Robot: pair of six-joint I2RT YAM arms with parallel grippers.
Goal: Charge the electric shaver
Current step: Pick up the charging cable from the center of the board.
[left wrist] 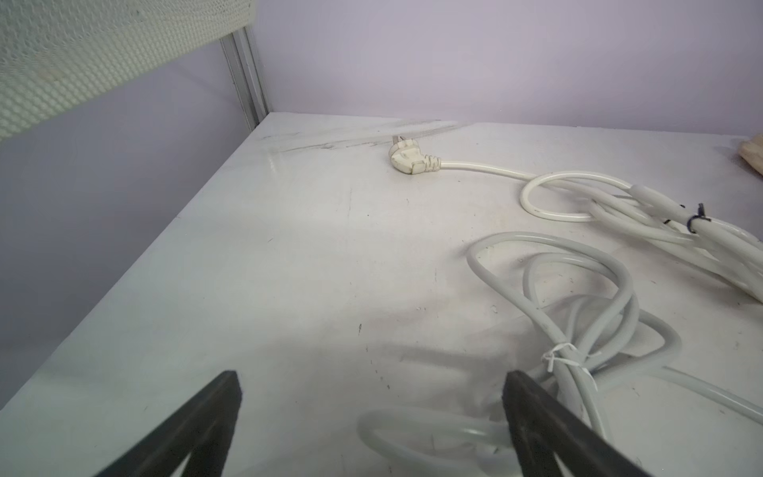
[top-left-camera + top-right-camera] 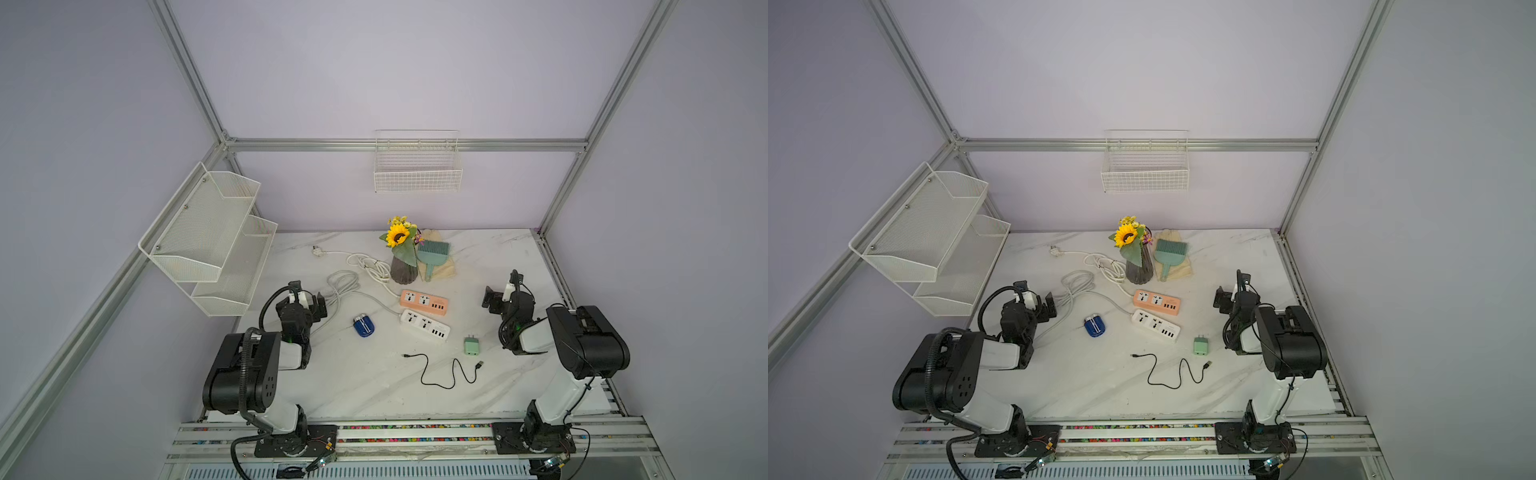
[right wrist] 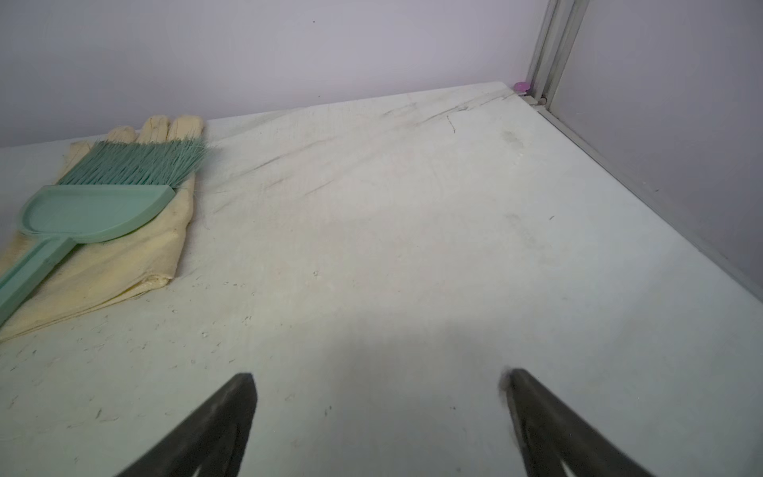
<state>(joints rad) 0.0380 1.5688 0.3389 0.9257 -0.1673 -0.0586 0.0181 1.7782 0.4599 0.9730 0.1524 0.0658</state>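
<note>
I move my right gripper to the black USB cable next and close it on its end point(image 2: 479, 365) next to the mint-green plug adapter.
The electric shaver point(image 2: 364, 325) point(image 2: 1094, 325), dark blue with a silver head, lies on the marble table left of the middle in both top views. My left gripper point(image 2: 319, 305) point(image 1: 371, 382) hovers open to the shaver's left, above coiled grey cord point(image 1: 578, 314). My right gripper point(image 2: 492, 300) point(image 3: 377, 382) is open over bare table at the right side, nothing between its fingers. A black USB cable point(image 2: 446, 370) lies loose near the front. A mint-green plug adapter point(image 2: 471, 345) stands beside it. A white power strip point(image 2: 424, 325) and an orange power strip point(image 2: 424, 301) lie mid-table.
A vase of sunflowers point(image 2: 402, 253), a teal brush on a cream glove point(image 3: 124, 264) stand at the back. White cord with plug point(image 1: 408, 157) trails left. A mesh shelf point(image 2: 208, 232) hangs at left, a wire basket point(image 2: 417, 166) on the back wall.
</note>
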